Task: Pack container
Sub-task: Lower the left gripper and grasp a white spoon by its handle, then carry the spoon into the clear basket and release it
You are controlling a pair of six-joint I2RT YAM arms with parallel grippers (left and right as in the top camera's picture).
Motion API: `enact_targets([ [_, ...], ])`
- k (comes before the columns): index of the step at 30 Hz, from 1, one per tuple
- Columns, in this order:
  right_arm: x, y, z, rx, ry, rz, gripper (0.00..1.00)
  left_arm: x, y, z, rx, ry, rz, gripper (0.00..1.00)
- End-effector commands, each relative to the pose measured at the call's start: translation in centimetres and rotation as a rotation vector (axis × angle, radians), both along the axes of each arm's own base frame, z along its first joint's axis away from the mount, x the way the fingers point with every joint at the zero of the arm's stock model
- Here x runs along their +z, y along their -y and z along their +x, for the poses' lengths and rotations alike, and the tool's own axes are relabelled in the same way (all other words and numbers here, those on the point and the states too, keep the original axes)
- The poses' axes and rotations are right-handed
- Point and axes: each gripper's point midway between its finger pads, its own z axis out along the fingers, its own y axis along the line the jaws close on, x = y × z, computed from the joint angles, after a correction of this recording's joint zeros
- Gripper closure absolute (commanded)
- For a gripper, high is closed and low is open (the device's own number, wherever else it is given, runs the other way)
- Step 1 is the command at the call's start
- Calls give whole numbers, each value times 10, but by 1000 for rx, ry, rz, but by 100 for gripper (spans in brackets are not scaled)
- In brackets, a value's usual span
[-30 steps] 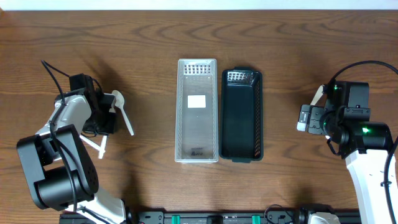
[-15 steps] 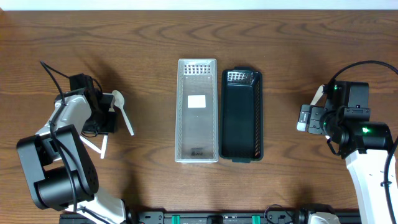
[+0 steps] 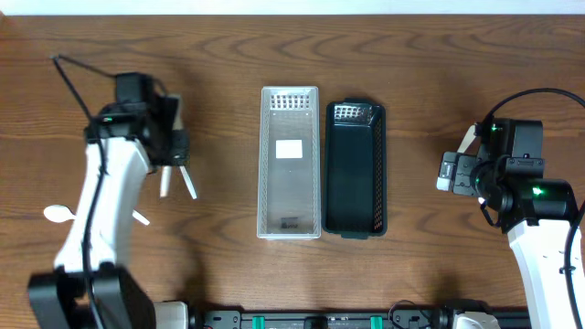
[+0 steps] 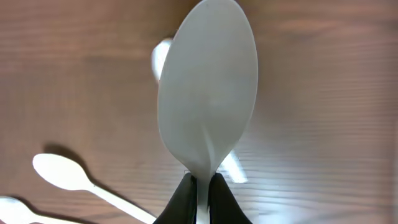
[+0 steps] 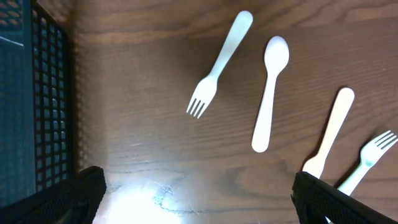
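Next, my left gripper lets go of the white plastic spoon inside the clear mesh container, lengthwise [image 3: 289, 180] next to the container's white label.
My left gripper [image 4: 202, 186] is shut on the neck of a white plastic spoon [image 4: 208, 93] and holds it above the table, left of the containers, as the overhead view shows [image 3: 172, 137]. A clear mesh container [image 3: 265, 164] and a black mesh basket [image 3: 384, 169] stand side by side at the middle; both look empty. My right gripper [image 5: 208, 205] is open and empty over white cutlery to the right of the black basket [image 5: 31, 93]; the overhead view shows it there too [image 3: 454, 174].
White cutlery lies under the left arm: a spoon [image 4: 59, 171], another spoon [image 3: 57, 213], and loose pieces [image 3: 187, 183]. By the right gripper lie a fork [image 5: 214, 68], a spoon [image 5: 270, 93], a spoon handle [image 5: 329, 134] and another fork [image 5: 370, 158].
My left arm has swung up and away from the table's left edge with the spoon in its jaws, uncovering a spoon at the far left. The right arm has not moved.
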Motion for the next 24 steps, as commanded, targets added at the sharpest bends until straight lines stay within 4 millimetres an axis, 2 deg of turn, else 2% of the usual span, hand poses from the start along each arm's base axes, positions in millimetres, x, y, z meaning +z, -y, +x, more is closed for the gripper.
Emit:
enact_targets([
  [1,6,6,4,-24,22,-11,1,10,43,-6,-17,15,-42,94],
  [7,6,6,4,-24,26,-11,1,13,134,-16,-46,25,-184,95],
  [12,6,6,4,-24,26,-11,1,16,180,-17,-80,66,-247,94],
  [17,6,6,4,-24,25,-11,1,8,199,-18,-4,48,-297,94],
  [24,6,6,4,-24,25,-11,1,-40,207,-17,10,-61,-241,94],
])
